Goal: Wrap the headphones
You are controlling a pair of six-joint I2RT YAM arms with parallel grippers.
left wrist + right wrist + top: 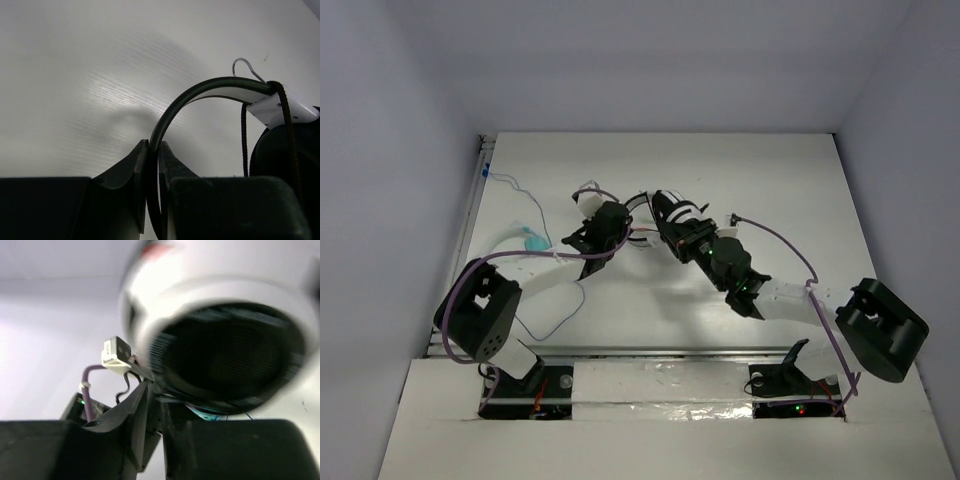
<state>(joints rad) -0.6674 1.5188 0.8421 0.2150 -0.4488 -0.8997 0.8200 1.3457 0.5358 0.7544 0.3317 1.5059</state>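
My left gripper is going to release the headphones flat on the white table [670,238], setting them down beneath the fingertips of my right gripper.
The headphones [640,203] are held up between my two grippers at the table's middle back. My left gripper [620,228] is shut on the curved headband [210,86]; in the left wrist view the band runs straight down between the closed fingertips [140,155]. A thin black cable [244,142] hangs beside the black earcup [280,155]. My right gripper [672,225] is shut on the headphones just under an earcup [225,340], a black pad in a white ring that fills the right wrist view, blurred. The plugs are not visible.
A small teal object [535,240] with a thin pale cord [515,188] lies left of the left gripper. Purple robot cables [785,248] arc over both arms. White walls close the table at the back and sides.
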